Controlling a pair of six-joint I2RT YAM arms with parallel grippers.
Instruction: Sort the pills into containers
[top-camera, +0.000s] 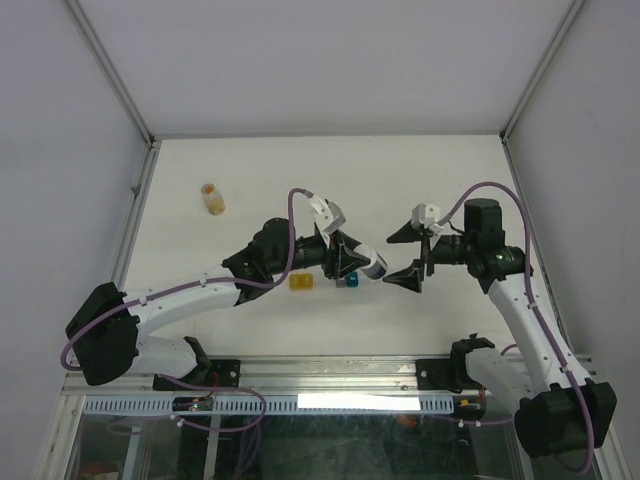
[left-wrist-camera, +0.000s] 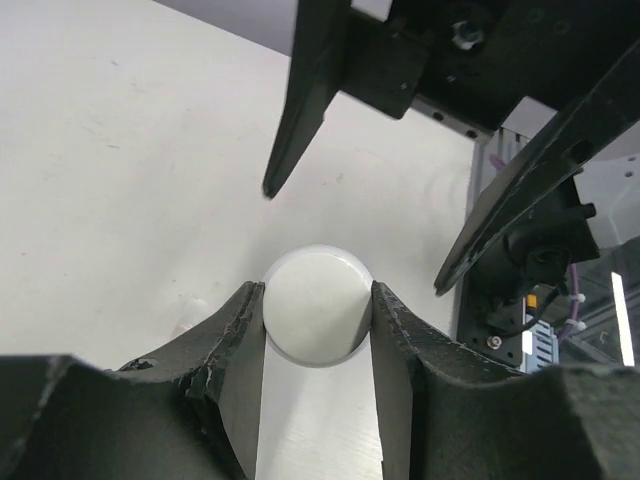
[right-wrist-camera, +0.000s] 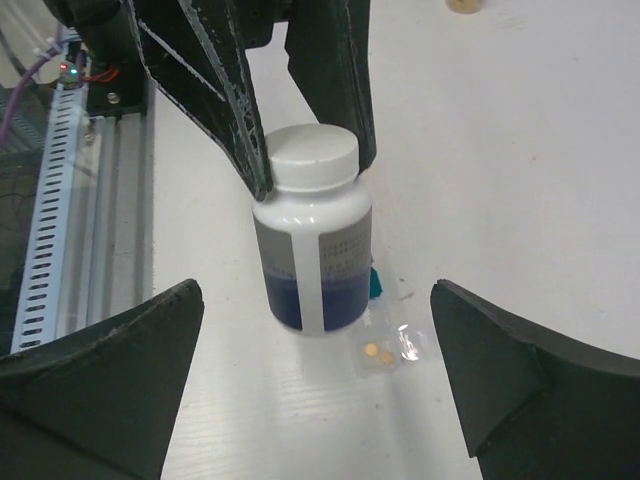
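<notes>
Next, my left gripper sets the white pill bottle down by its cap on the open table (top-camera: 451, 238) under my right gripper.
My left gripper (top-camera: 350, 265) is shut on the white cap of a white pill bottle (top-camera: 373, 265) with a blue label. In the right wrist view the bottle (right-wrist-camera: 312, 240) hangs above the table, with the left fingers (right-wrist-camera: 240, 130) clamping its cap. The cap's round white top shows in the left wrist view (left-wrist-camera: 318, 305). The container strip lies beside and behind the bottle, with a yellow cell (top-camera: 301, 283), a teal cell (top-camera: 341, 281) and a clear cell (right-wrist-camera: 378, 352) holding two orange pills. My right gripper (top-camera: 392, 259) is open and empty, facing the bottle from the right.
A small orange-filled bottle (top-camera: 212, 198) stands at the far left of the white table (top-camera: 450, 180). Metal rails (top-camera: 130, 200) border the table. The near edge has an aluminium rail (right-wrist-camera: 60, 200).
</notes>
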